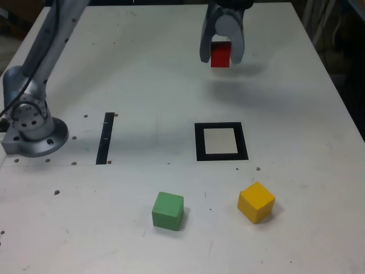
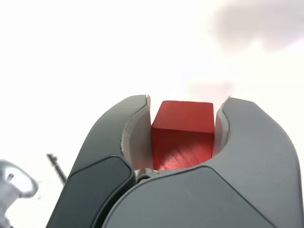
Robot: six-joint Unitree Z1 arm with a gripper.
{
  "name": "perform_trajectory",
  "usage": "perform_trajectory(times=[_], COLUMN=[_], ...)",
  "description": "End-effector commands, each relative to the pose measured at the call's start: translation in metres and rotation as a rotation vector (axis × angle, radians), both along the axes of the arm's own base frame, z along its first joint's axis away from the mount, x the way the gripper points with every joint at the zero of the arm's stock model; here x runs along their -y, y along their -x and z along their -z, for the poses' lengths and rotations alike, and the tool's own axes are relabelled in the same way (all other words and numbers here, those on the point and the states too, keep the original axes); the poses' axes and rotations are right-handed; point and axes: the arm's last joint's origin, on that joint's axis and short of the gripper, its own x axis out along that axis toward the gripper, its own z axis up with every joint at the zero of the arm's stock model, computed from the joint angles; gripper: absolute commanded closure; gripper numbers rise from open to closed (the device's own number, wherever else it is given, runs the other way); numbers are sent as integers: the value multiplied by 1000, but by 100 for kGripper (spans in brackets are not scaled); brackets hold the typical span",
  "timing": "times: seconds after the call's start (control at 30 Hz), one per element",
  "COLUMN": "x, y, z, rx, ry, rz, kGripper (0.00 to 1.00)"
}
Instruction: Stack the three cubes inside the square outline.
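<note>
The robot's gripper needs to release the red cube, held just above the table now, on the white centre of the black square outline point(image 1: 220, 140).
My gripper point(image 1: 221, 57) is shut on the red cube point(image 1: 220, 55), held well above the table at the far side, its shadow on the table beneath it. In the wrist view the red cube point(image 2: 183, 133) sits squeezed between both jaws of the gripper point(image 2: 183, 111). The square outline point(image 1: 220, 141), black with a white centre, lies nearer the camera than the gripper, with nothing in it. The green cube point(image 1: 168, 210) and the yellow cube point(image 1: 256, 201) rest on the table in front of the outline, green toward the exterior view's left, yellow toward its right.
A thin black strip point(image 1: 105, 138) lies to the exterior view's left of the outline. The arm's grey base point(image 1: 31, 123) stands at the table's left edge. The white table point(image 1: 296, 114) carries small screw holes and specks.
</note>
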Motion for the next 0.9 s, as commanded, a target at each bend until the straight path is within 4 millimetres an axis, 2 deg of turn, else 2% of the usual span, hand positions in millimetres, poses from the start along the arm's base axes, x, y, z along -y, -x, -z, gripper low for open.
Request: perform_trajectory(times=[0.0, 0.1, 0.2, 0.43, 0.57, 0.87], x=[44, 82, 113, 170, 182, 185], y=[14, 22, 27, 34, 30, 11], z=[-28, -33, -29, -16, -3, 31], rx=[36, 39, 32, 54, 61, 20], ry=[-23, -35, -47, -45, -34, -31], rz=[30, 48, 49, 36, 22, 22], kGripper=[79, 79, 79, 79, 79, 79])
